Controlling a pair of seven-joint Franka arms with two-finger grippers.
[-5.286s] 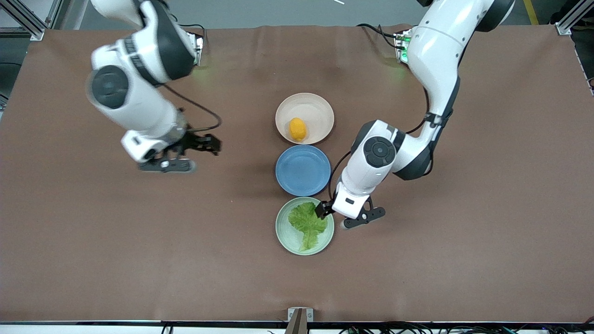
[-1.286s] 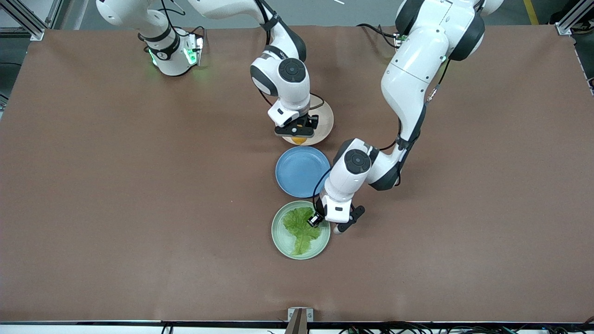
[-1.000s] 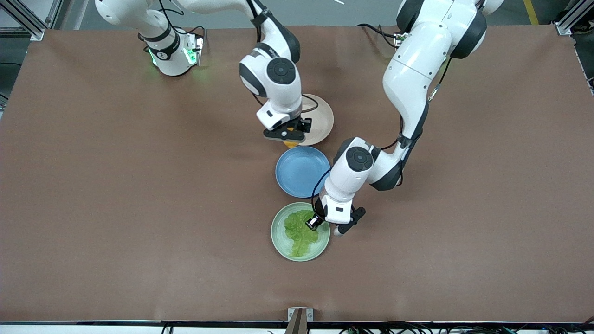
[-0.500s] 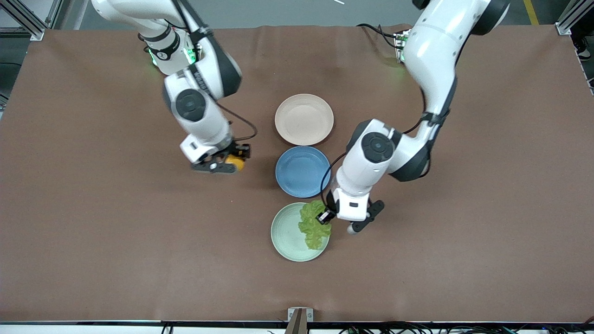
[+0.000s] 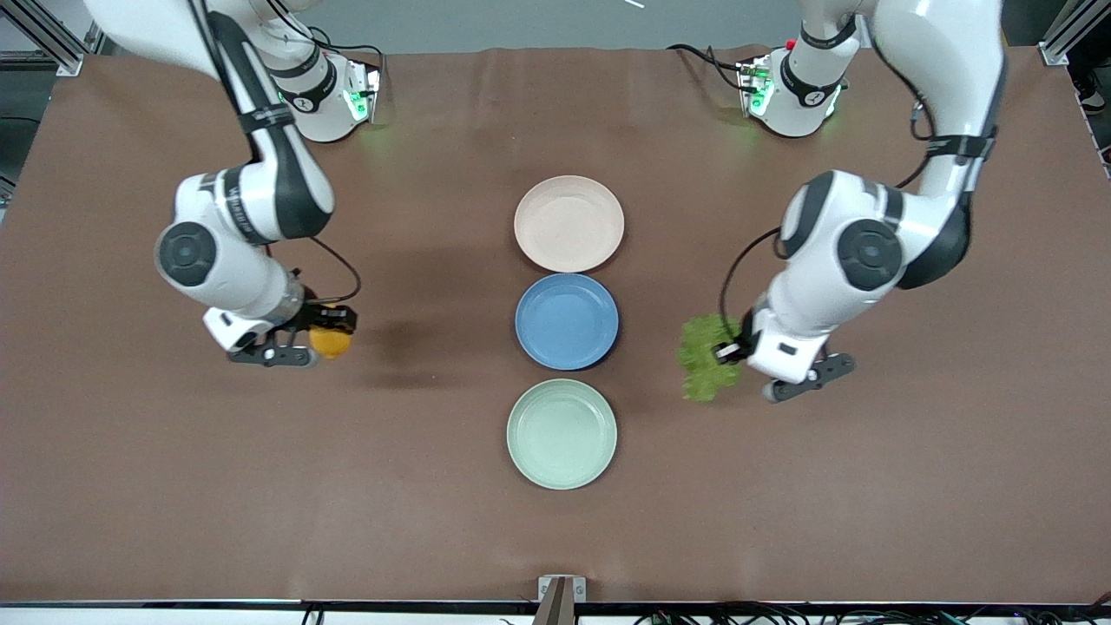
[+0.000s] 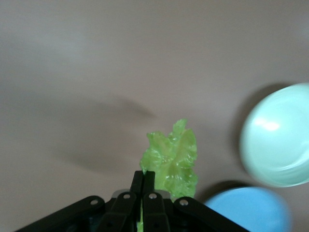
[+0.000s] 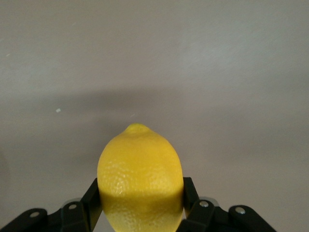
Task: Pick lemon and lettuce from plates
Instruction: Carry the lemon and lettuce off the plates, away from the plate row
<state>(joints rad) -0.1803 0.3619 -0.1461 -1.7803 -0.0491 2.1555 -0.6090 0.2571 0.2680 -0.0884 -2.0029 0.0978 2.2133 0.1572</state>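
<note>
My left gripper is going to release the lettuce leaf on the bare mat (image 5: 797, 348) beneath its wrist, at a spot to the left of the blue plate.
My right gripper (image 5: 323, 337) is shut on the yellow-orange lemon (image 5: 331, 342) and holds it over bare table toward the right arm's end; in the right wrist view the lemon (image 7: 140, 176) sits between the fingers (image 7: 91, 198). My left gripper (image 5: 726, 351) is shut on the crinkled green lettuce leaf (image 5: 706, 358), held over bare table toward the left arm's end; in the left wrist view the leaf (image 6: 171, 160) hangs from the closed fingertips (image 6: 137, 180). The beige-pink plate (image 5: 568, 222) and the pale green plate (image 5: 562, 433) hold nothing.
A blue plate (image 5: 567, 319) lies between the two task plates in the table's middle. The green plate (image 6: 276, 137) and blue plate (image 6: 251, 212) also show in the left wrist view. The brown table mat spreads wide on both sides.
The right gripper lifted the lemon off the beige-pink plate and carried it toward the right arm's end. The left gripper lifted the lettuce off the green plate and carried it toward the left arm's end.
</note>
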